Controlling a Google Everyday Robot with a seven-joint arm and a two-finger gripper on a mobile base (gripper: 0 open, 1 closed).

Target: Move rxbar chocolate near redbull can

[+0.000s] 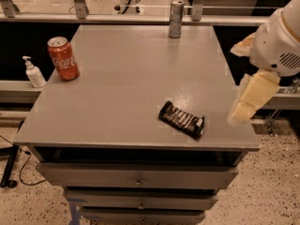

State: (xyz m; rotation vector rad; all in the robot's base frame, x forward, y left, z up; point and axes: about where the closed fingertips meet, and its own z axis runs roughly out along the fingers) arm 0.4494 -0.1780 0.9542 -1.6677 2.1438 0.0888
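Note:
Next, my gripper closes on the near end [193, 124] of the rxbar chocolate, which is the end nearest the front edge of the table.
The rxbar chocolate [182, 120], a flat bar in a glossy black wrapper, lies at an angle on the grey table top [122, 88] near its front right. The redbull can [176, 18], slim and silvery, stands upright at the table's far edge, right of centre. My gripper [236, 116] hangs at the right edge of the camera view, pale cream, below the white arm housing [279, 46]. It is beside the table's right edge, to the right of the bar and apart from it. It holds nothing that I can see.
A red Coca-Cola can [63, 58] stands upright at the table's left edge. A white pump bottle [33, 72] stands on a ledge left of the table. Drawers [136, 177] sit under the top. A railing runs behind the table.

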